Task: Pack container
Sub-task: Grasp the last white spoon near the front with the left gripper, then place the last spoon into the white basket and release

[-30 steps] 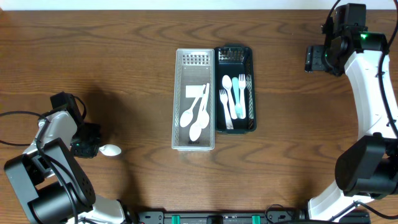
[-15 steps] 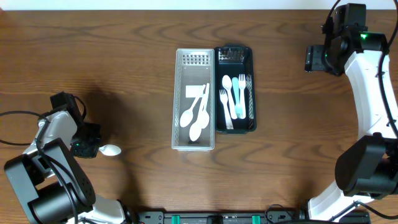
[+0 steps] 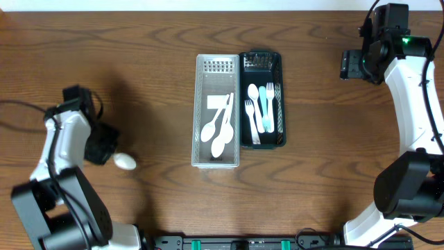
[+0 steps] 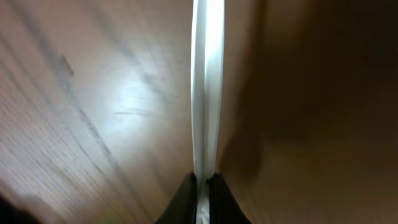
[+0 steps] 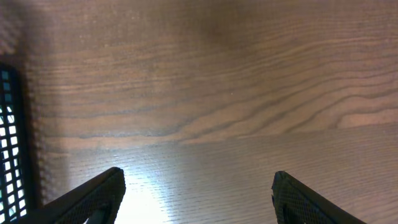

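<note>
The white spoon in my left gripper should be let go on top of the spoons in the grey plastic container (image 3: 213, 123).
A grey plastic basket (image 3: 199, 111) with several white spoons stands at the table's middle. A dark green basket (image 3: 280, 97) with white and pale blue forks and a spoon stands against its right side. My left gripper (image 3: 104, 149) at the left is shut on the handle of a white spoon (image 3: 125, 161); the spoon's bowl sticks out to the right. In the left wrist view the spoon (image 4: 207, 81) runs straight up from the closed jaws (image 4: 202, 182). My right gripper (image 3: 349, 67) is open and empty at the far right, over bare wood (image 5: 196, 186).
The dark basket's mesh edge (image 5: 7, 143) shows at the left of the right wrist view. The wooden table surrounds the two baskets.
My left arm has shifted up and to the right, lifting the white spoon with it. The right arm has not moved.
</note>
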Robot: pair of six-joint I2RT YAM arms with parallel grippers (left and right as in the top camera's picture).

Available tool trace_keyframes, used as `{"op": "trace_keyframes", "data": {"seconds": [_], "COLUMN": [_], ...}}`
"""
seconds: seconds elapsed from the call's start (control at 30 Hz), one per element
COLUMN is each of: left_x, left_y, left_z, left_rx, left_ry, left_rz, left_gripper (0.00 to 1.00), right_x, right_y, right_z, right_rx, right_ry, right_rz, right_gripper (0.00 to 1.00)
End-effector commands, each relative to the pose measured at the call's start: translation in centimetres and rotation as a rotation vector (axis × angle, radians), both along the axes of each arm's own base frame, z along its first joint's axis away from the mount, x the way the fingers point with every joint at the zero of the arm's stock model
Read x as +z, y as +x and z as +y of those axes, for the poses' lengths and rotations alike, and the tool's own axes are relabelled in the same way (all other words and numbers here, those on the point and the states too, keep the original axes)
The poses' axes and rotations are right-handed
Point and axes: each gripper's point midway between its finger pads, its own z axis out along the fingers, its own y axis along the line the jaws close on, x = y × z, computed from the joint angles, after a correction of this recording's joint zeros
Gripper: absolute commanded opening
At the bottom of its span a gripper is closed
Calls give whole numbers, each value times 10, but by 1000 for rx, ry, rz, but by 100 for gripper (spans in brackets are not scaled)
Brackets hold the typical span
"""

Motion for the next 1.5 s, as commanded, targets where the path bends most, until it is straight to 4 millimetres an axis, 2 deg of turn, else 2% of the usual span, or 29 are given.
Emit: {"op": "trace_keyframes", "data": {"seconds": [0.0,0.07,0.17,0.3,0.47,0.6,0.73,0.97,1.03,1.07,1.13,1.3,1.37,1.47], "left_x": [49,73,105,130,136,123,91,40,32,32,32,40,54,92], "left_y": [30,43,60,69,74,80,89,98,98,98,99,101,104,110], "left_z": [-23,-49,-97,-166,-237,-271,-281,-282,-282,-282,-282,-282,-283,-277], "left_rx": [-217,-338,-555,-846,-1154,-1249,-1266,-1242,-1245,-1245,-1245,-1251,-1263,-1233], "left_ry": [54,69,85,90,168,188,181,165,163,163,164,170,177,233], "left_rz": [-134,-199,-296,-393,-484,-499,-439,-325,-304,-303,-305,-328,-366,-449], "left_gripper": [6,6,6,6,6,6,6,6,15,17,34,36,36,38], "right_x": [4,4,4,4,4,4,3,2,2,2,2,3,4,6], "right_y": [3,3,3,3,3,3,1,-1,-1,-1,-1,0,2,7], "right_z": [-4,-4,-4,-4,-4,-4,-4,-4,-4,-4,-4,-4,-4,-4], "right_rx": [1,1,1,1,1,2,2,2,2,2,2,2,2,2], "right_ry": [-8,-8,-8,-8,-8,-7,-7,-6,-7,-7,-7,-7,-7,-9], "right_rz": [-14,-16,-16,-15,-15,-15,-6,3,3,3,3,-2,-9,-33], "right_gripper": [79,79,79,79,79,79,80,80,82,82,84,84,83,82]}}
